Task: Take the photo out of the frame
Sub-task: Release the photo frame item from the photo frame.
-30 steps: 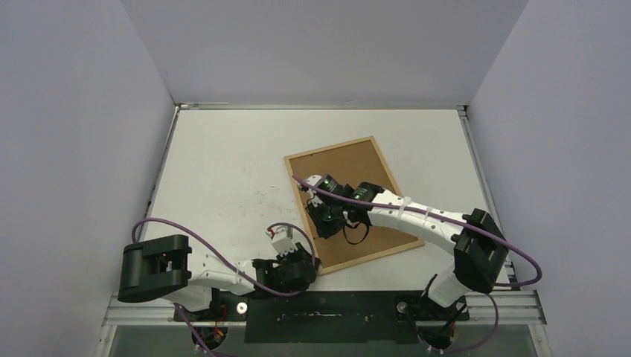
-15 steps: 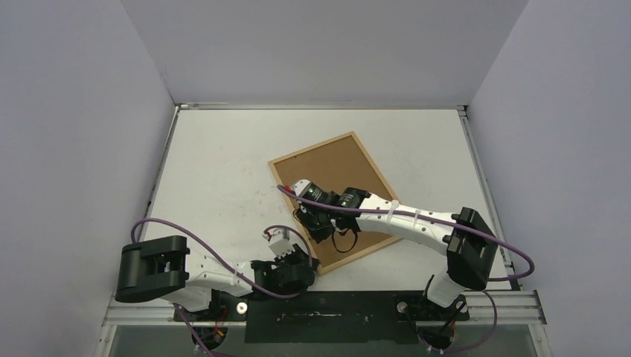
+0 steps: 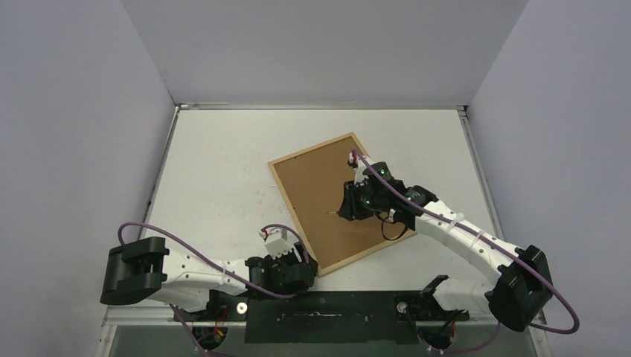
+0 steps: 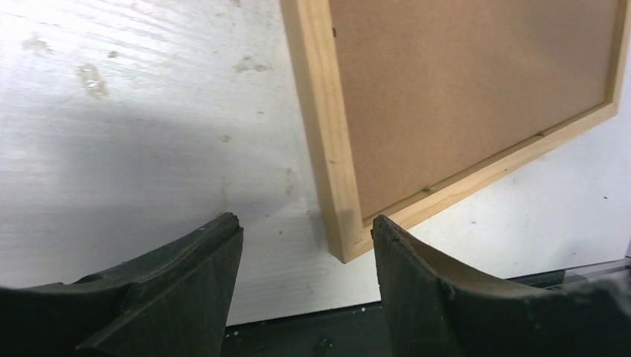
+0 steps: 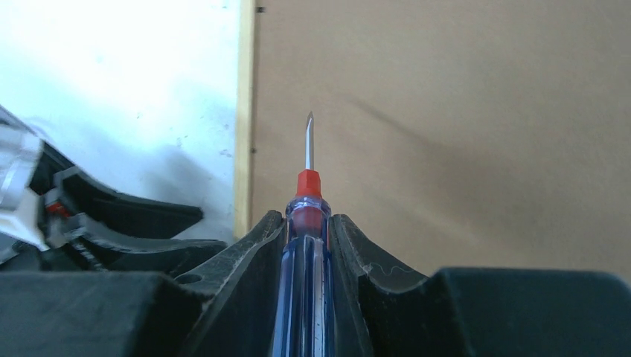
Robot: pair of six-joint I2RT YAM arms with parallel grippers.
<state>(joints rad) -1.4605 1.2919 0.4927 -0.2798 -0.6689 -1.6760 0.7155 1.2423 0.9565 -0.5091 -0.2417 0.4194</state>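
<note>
The frame's near corner sits loose between my left gripper's open fingers, so next I grip the frame's side (image 4: 336, 182) with that gripper and steady it before the screwdriver pries.
The frame (image 3: 293, 216) of light wood lies face down on the white table, its brown backing panel (image 3: 312, 186) facing up. The photo is hidden beneath that panel. My left gripper (image 4: 305, 223) is open at the frame's near corner (image 4: 346, 249), which sits between the fingers close to the right one. In the top view the left gripper (image 3: 305, 262) is at the near edge. My right gripper (image 5: 307, 219) is shut on a blue-handled screwdriver (image 5: 307, 253), whose metal tip (image 5: 309, 130) hovers over the backing panel (image 5: 446, 111) near the frame's left moulding (image 5: 245, 111). The right gripper (image 3: 348, 210) hangs over mid-panel.
A black rail (image 3: 320, 306) runs along the table's near edge, just below the frame's corner and seen as a dark strip (image 4: 320, 327) in the left wrist view. Grey walls close in the left, back and right. Purple cables (image 3: 186, 234) loop off both arms.
The frame slid and turned to the left, then stayed put. My right gripper moved right and farther back across the backing with the screwdriver. The left gripper opened at the near corner.
</note>
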